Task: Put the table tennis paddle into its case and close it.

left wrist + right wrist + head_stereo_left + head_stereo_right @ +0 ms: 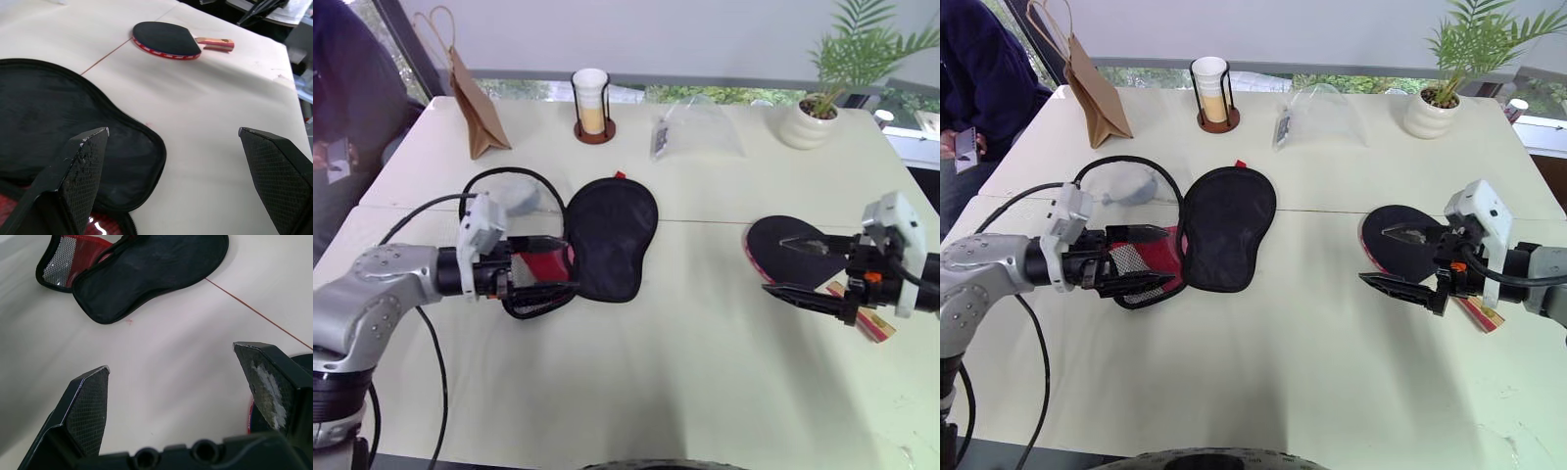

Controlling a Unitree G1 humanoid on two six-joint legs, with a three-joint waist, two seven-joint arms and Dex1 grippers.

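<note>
The robot's right gripper needs to next take hold of the case's black flap at the flap's inward-curving edge [640, 264] [145, 302], facing the table tennis paddle.
The case [612, 240] lies unzipped and spread flat left of the table's middle, its black flap folded out to the right and its red, mesh-lined half [1141, 262] to the left. My left gripper [566, 262] hovers open over that red half, holding nothing. The table tennis paddle [766, 250] lies black face up on the right, and its wooden handle [873, 328] points toward the near right. Over the paddle's face my right gripper [775, 264] stands open and empty. The left wrist view shows the paddle [166, 39] beyond the case [58, 127].
Along the far edge stand a brown paper bag [475, 103], a cup in a holder [592, 103], a clear plastic bag [695, 132] and a potted plant [813, 122]. A black cable [499, 178] loops beside the case. A person [342, 117] sits at the far left corner.
</note>
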